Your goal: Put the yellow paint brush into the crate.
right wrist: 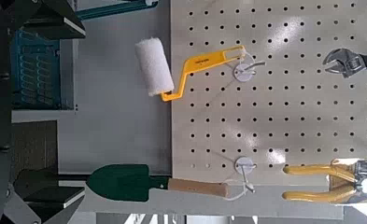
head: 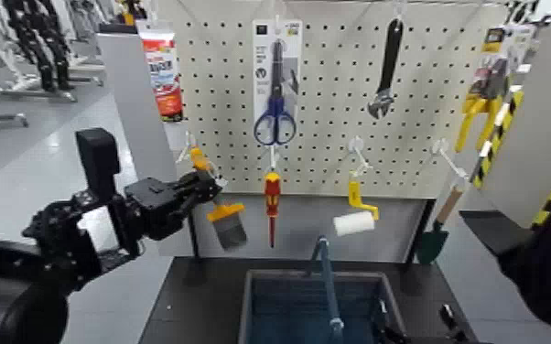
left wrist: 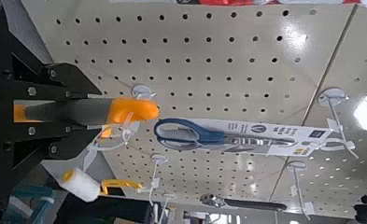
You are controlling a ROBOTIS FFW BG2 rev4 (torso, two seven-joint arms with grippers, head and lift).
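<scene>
Next, my left gripper lets go of the yellow paint brush inside the crate [head: 277,306] below the red-and-yellow screwdriver, beside the crate's raised handle.
The yellow paint brush [head: 225,217] hangs on the pegboard with its orange handle up and its grey bristles down. My left gripper [head: 203,186] reaches in from the left and is shut on the handle. In the left wrist view the handle's orange tip [left wrist: 134,110] sticks out past the fingers [left wrist: 74,79] of the left gripper [left wrist: 95,112]. The blue-grey crate [head: 253,316] stands on the black table below, its blue handle [head: 327,274] raised. My right arm [head: 540,261] waits at the right; the right gripper [right wrist: 74,107] is open and holds nothing, with the crate [right wrist: 36,65] behind it.
Also on the pegboard [head: 334,137] hang blue scissors [head: 275,96], a red-and-yellow screwdriver [head: 271,199], a white paint roller [head: 356,220], a wrench [head: 387,69], a green trowel [head: 433,240] and yellow pliers [head: 477,110]. A grey post [head: 137,128] stands left of the board.
</scene>
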